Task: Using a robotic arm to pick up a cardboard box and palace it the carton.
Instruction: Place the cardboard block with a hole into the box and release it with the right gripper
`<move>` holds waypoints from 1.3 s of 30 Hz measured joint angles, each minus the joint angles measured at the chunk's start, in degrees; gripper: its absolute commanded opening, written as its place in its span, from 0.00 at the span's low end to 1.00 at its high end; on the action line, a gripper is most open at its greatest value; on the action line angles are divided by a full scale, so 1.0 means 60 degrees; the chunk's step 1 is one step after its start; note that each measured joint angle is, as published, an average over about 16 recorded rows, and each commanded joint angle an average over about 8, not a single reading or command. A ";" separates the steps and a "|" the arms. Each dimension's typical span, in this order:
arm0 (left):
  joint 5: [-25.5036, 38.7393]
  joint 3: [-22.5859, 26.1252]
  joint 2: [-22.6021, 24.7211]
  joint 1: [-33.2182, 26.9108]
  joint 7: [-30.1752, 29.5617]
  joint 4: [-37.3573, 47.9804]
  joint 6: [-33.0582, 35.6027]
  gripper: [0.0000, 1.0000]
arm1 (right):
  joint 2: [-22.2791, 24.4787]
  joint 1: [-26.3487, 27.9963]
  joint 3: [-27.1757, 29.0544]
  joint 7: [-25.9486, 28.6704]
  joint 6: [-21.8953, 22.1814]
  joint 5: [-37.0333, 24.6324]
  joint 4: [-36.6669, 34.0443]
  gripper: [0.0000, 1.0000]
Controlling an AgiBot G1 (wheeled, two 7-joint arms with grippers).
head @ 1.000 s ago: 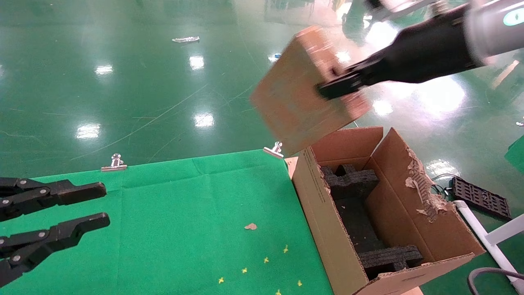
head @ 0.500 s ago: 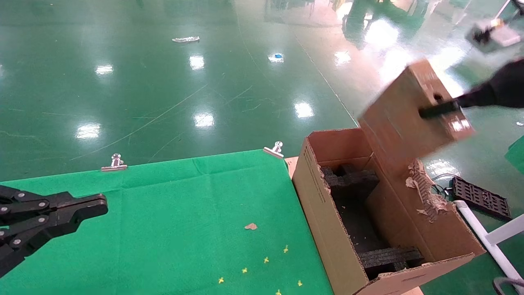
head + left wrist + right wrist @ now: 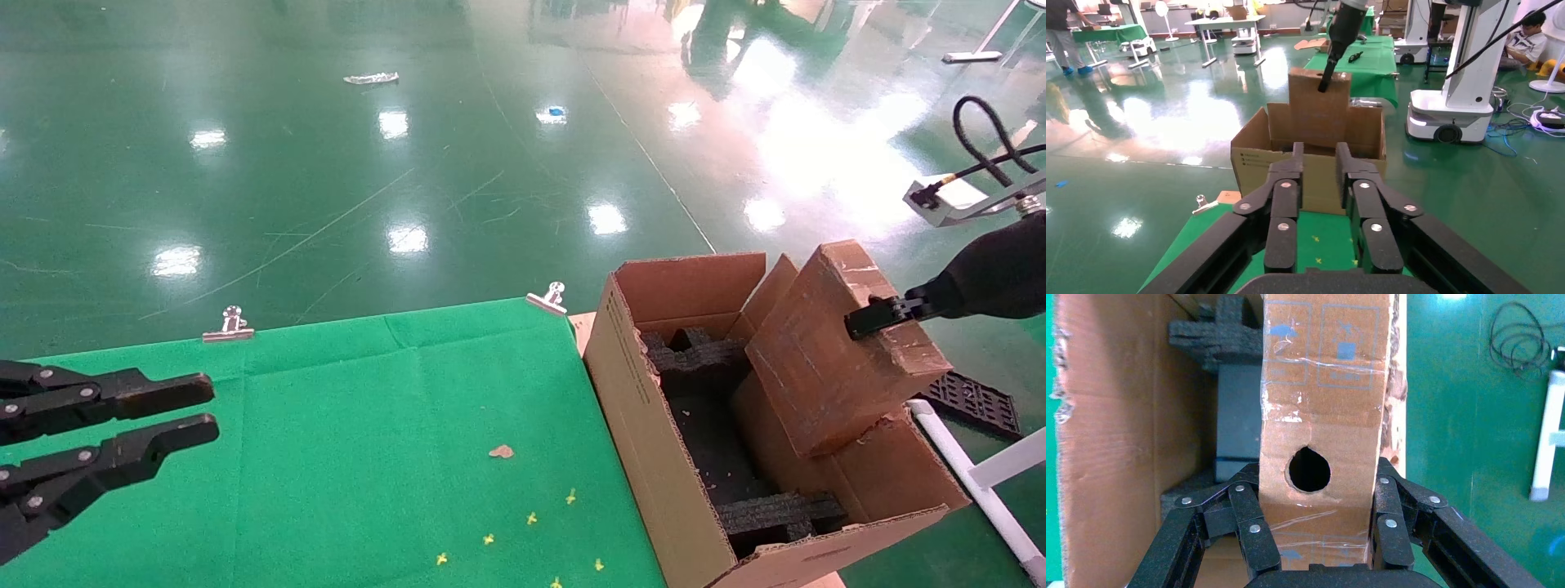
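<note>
Next, I let go of the cardboard box with my right gripper inside the carton [image 3: 797, 421], against the side farthest from the green cloth.
My right gripper [image 3: 876, 315] is shut on the narrow top edge of the cardboard box [image 3: 825, 359], which hangs tilted over the right flap of the carton [image 3: 645, 425], its lower end inside the opening. In the right wrist view the fingers [image 3: 1254, 527] clamp both sides of the cardboard box [image 3: 1324, 416] beside its round hole, above the carton wall [image 3: 1125, 416] and black foam [image 3: 1217, 337]. My left gripper [image 3: 200, 408] is slightly open and empty over the green cloth at the left. The left wrist view shows the left gripper [image 3: 1319, 153], the carton [image 3: 1315, 177] and the box [image 3: 1318, 104].
The carton stands at the right edge of the green-clothed table [image 3: 368, 425]. Metal clips [image 3: 547, 299] hold the cloth's far edge. A cardboard scrap [image 3: 500, 451] lies on the cloth. A black tray [image 3: 972, 400] and a white pipe frame [image 3: 972, 482] are on the floor to the right.
My right gripper carried the box from above the table's far corner to the right and down onto the carton's right side. My left gripper's fingers closed and then opened again.
</note>
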 measured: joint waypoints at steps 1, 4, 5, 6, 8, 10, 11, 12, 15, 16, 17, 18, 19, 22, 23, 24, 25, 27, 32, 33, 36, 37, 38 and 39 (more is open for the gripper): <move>0.0000 0.0001 0.0000 0.0000 0.0000 0.0000 0.0000 1.00 | -0.0061 -0.0107 -0.0026 0.0012 0.0015 0.0009 -0.0129 0.00; -0.0002 0.0002 -0.0001 0.0000 0.0001 0.0000 -0.0001 1.00 | -0.0251 -0.0414 -0.0095 0.0026 0.0084 0.0021 -0.0508 0.00; -0.0002 0.0003 -0.0001 -0.0001 0.0001 0.0000 -0.0001 1.00 | -0.0311 -0.0515 -0.0113 0.0021 0.0112 0.0031 -0.0632 0.00; -0.0002 0.0003 -0.0001 -0.0001 0.0002 0.0000 -0.0001 1.00 | -0.0372 -0.0619 -0.0132 0.0011 0.0149 0.0037 -0.0755 0.00; -0.0003 0.0004 -0.0002 -0.0001 0.0002 0.0000 -0.0002 1.00 | -0.0490 -0.0825 -0.0159 -0.0020 0.0238 0.0058 -0.0993 0.00; -0.0004 0.0006 -0.0002 -0.0001 0.0003 0.0000 -0.0002 1.00 | -0.0609 -0.1034 -0.0179 -0.0067 0.0338 0.0085 -0.1224 0.00; -0.0004 0.0006 -0.0003 -0.0001 0.0003 0.0000 -0.0003 1.00 | -0.0669 -0.1136 -0.0186 -0.0094 0.0392 0.0100 -0.1336 0.00; -0.0005 0.0007 -0.0003 -0.0001 0.0003 0.0000 -0.0003 1.00 | -0.0730 -0.1240 -0.0191 -0.0121 0.0446 0.0116 -0.1446 0.00; -0.0006 0.0008 -0.0003 -0.0002 0.0004 0.0000 -0.0004 1.00 | -0.0911 -0.1553 -0.0193 -0.0212 0.0619 0.0180 -0.1769 0.00; -0.0006 0.0009 -0.0004 -0.0002 0.0004 0.0000 -0.0004 1.00 | -0.0971 -0.1662 -0.0189 -0.0245 0.0685 0.0205 -0.1871 0.00; -0.0007 0.0010 -0.0004 -0.0002 0.0005 0.0000 -0.0004 1.00 | -0.1030 -0.1776 -0.0183 -0.0278 0.0751 0.0235 -0.1971 0.00; -0.0007 0.0010 -0.0004 -0.0002 0.0005 0.0000 -0.0004 1.00 | -0.1090 -0.1891 -0.0175 -0.0312 0.0819 0.0268 -0.2068 0.00; -0.0007 0.0011 -0.0004 -0.0002 0.0005 0.0000 -0.0005 1.00 | -0.1147 -0.2008 -0.0164 -0.0344 0.0884 0.0307 -0.2162 0.00; -0.0008 0.0012 -0.0005 -0.0003 0.0006 0.0000 -0.0005 1.00 | -0.1313 -0.2364 -0.0119 -0.0444 0.1077 0.0439 -0.2428 0.00; -0.0009 0.0013 -0.0005 -0.0003 0.0006 0.0000 -0.0006 1.00 | -0.1363 -0.2482 -0.0098 -0.0476 0.1136 0.0493 -0.2512 0.00; -0.0009 0.0013 -0.0006 -0.0003 0.0007 0.0000 -0.0006 1.00 | -0.1410 -0.2601 -0.0075 -0.0509 0.1193 0.0550 -0.2594 0.00; -0.0010 0.0014 -0.0006 -0.0003 0.0007 0.0000 -0.0006 1.00 | -0.1454 -0.2713 -0.0053 -0.0543 0.1251 0.0603 -0.2672 0.00; -0.0010 0.0015 -0.0006 -0.0003 0.0008 0.0000 -0.0007 1.00 | -0.1542 -0.2931 -0.0014 -0.0611 0.1365 0.0698 -0.2822 0.00; -0.0012 0.0018 -0.0007 -0.0004 0.0009 0.0000 -0.0008 1.00 | -0.1716 -0.3404 0.0082 -0.0781 0.1607 0.0912 -0.3118 0.00; -0.0013 0.0018 -0.0008 -0.0004 0.0009 0.0000 -0.0008 1.00 | -0.1744 -0.3492 0.0101 -0.0817 0.1654 0.0952 -0.3164 0.00; -0.0014 0.0020 -0.0008 -0.0004 0.0010 0.0000 -0.0009 1.00 | -0.1804 -0.3738 0.0163 -0.0928 0.1785 0.1075 -0.3277 0.00; -0.0014 0.0021 -0.0008 -0.0005 0.0010 0.0000 -0.0009 1.00 | -0.1820 -0.3814 0.0183 -0.0965 0.1824 0.1115 -0.3308 0.00; -0.0015 0.0021 -0.0009 -0.0005 0.0011 0.0000 -0.0009 1.00 | -0.1834 -0.3886 0.0203 -0.1002 0.1863 0.1152 -0.3335 0.00; -0.0015 0.0022 -0.0009 -0.0005 0.0011 0.0000 -0.0009 1.00 | -0.1848 -0.3954 0.0218 -0.1041 0.1898 0.1182 -0.3361 0.00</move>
